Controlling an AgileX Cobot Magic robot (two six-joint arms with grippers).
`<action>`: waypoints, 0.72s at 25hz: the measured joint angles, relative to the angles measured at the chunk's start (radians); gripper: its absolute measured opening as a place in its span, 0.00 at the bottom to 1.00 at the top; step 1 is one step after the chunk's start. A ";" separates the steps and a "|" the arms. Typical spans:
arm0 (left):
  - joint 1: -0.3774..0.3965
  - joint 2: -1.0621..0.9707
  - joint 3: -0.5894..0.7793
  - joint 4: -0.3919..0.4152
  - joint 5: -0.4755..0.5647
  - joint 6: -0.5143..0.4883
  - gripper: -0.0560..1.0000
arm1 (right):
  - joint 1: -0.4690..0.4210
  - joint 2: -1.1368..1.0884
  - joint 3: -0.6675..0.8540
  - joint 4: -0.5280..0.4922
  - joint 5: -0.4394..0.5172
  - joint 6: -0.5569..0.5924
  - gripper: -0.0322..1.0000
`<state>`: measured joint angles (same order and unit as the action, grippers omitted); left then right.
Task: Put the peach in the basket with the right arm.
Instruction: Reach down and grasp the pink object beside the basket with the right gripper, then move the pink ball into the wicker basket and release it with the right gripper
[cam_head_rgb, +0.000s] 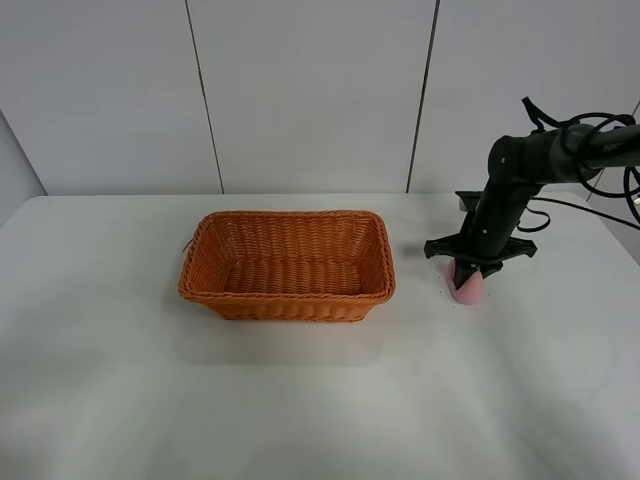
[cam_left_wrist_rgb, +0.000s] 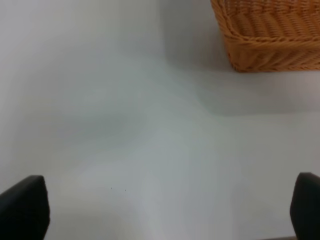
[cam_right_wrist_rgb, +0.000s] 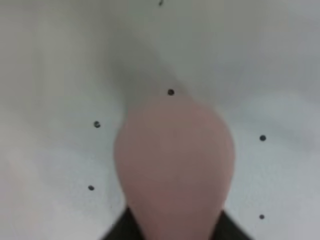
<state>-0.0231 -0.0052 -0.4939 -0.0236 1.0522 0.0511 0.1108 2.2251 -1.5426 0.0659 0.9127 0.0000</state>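
Next, my right gripper releases the peach on the bottom of the wicker basket (cam_head_rgb: 281, 277), near the front side of the basket.
The pale pink peach (cam_head_rgb: 468, 288) is held just above the white table, to the right of the orange-brown wicker basket (cam_head_rgb: 288, 265). My right gripper (cam_head_rgb: 471, 268) holds it from above, at the end of the black right arm (cam_head_rgb: 520, 170). In the right wrist view the peach (cam_right_wrist_rgb: 174, 165) fills the middle, and dark fingers (cam_right_wrist_rgb: 116, 231) press against both sides of its base. My left gripper (cam_left_wrist_rgb: 170, 202) is open over bare table, with its fingertips (cam_left_wrist_rgb: 25, 205) far apart. One corner of the basket (cam_left_wrist_rgb: 270, 35) shows in that view. The basket is empty.
The white table (cam_head_rgb: 300, 400) stretches around the basket, with a grey panelled wall behind it. Small dark specks (cam_right_wrist_rgb: 97, 124) dot the table around the peach. Cables (cam_head_rgb: 610, 190) loop off the right arm near the right edge.
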 joint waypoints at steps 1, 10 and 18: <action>0.000 0.000 0.000 0.000 0.000 0.000 0.99 | 0.000 -0.001 -0.001 -0.008 0.001 0.000 0.04; 0.000 0.000 0.000 0.000 0.000 0.000 0.99 | 0.000 -0.048 -0.105 -0.053 0.132 0.010 0.04; 0.000 0.000 0.000 0.000 0.000 0.000 0.99 | 0.000 -0.115 -0.369 -0.066 0.295 0.010 0.04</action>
<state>-0.0231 -0.0052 -0.4939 -0.0236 1.0522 0.0511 0.1108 2.1097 -1.9118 0.0000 1.2079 0.0096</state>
